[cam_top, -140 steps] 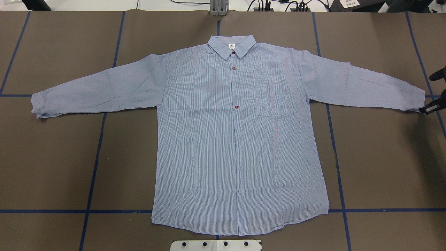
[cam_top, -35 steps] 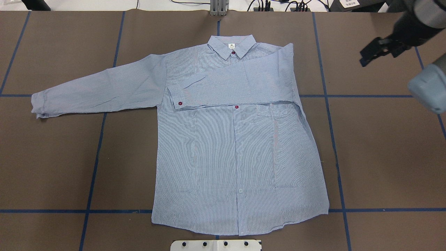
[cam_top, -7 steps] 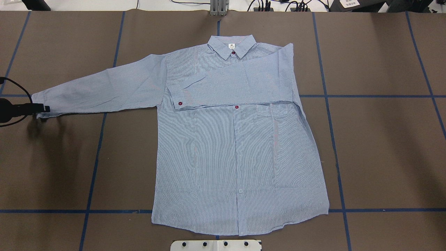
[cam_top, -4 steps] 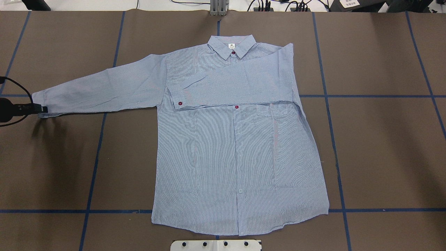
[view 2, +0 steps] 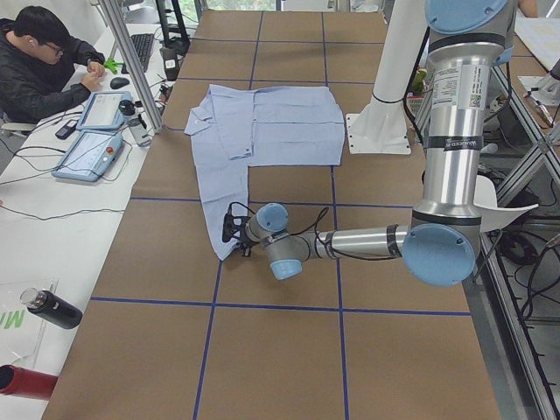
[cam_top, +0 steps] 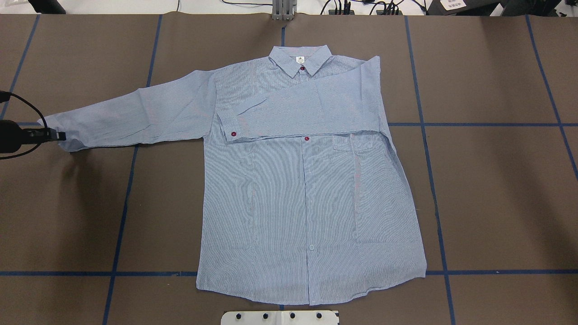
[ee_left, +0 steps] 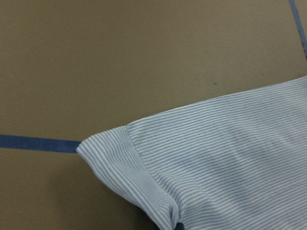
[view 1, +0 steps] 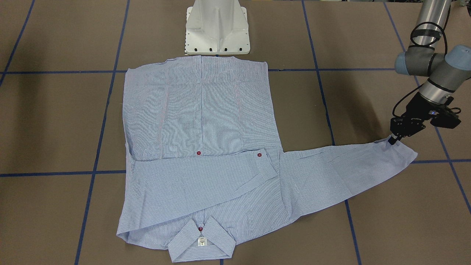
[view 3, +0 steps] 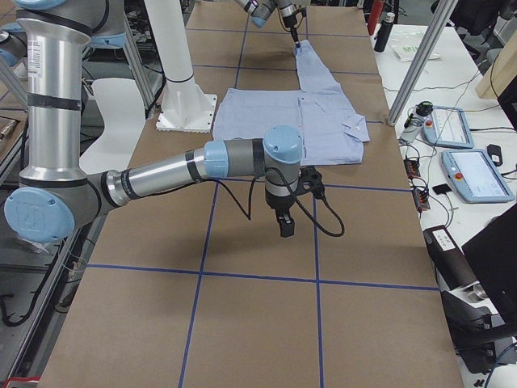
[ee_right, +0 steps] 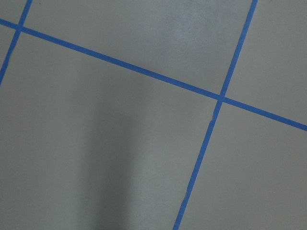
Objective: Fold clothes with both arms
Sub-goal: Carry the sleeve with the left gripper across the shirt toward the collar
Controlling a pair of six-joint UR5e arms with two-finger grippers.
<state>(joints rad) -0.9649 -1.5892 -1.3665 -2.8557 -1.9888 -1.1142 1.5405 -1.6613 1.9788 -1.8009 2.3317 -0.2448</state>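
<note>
My left gripper needs to release the cuff, now slightly raised, on the folded sleeve's pedestal-side edge (view 1: 170, 155), setting it between the chest button and the far side of the shirt.
The light blue striped shirt (cam_top: 307, 189) lies face up on the brown table, collar (cam_top: 300, 58) at the far side. One sleeve (cam_top: 311, 113) is folded across the chest. The other sleeve (cam_top: 135, 117) stretches out to the robot's left. My left gripper (cam_top: 58, 134) is shut on that sleeve's cuff (view 1: 401, 152), also pinched in the front-facing view by the left gripper (view 1: 393, 140). The cuff (ee_left: 144, 182) and sleeve take up the lower right of the left wrist view, slightly raised. My right gripper (view 3: 285, 226) hangs over bare table near the shirt's side; I cannot tell its state.
The white pedestal base (view 1: 217, 25) stands at the shirt's hem. Blue tape lines (ee_right: 211, 100) cross the table. A seated person (view 2: 44, 61) and control pendants (view 2: 92, 140) are beyond the far edge, and a dark bottle (view 2: 52, 308) stands there too.
The left gripper has shifted slightly toward the shirt and away from the robot, taking the cuff with it. The cuff's end has lifted off the table. Earlier, the other sleeve was folded across the chest.
</note>
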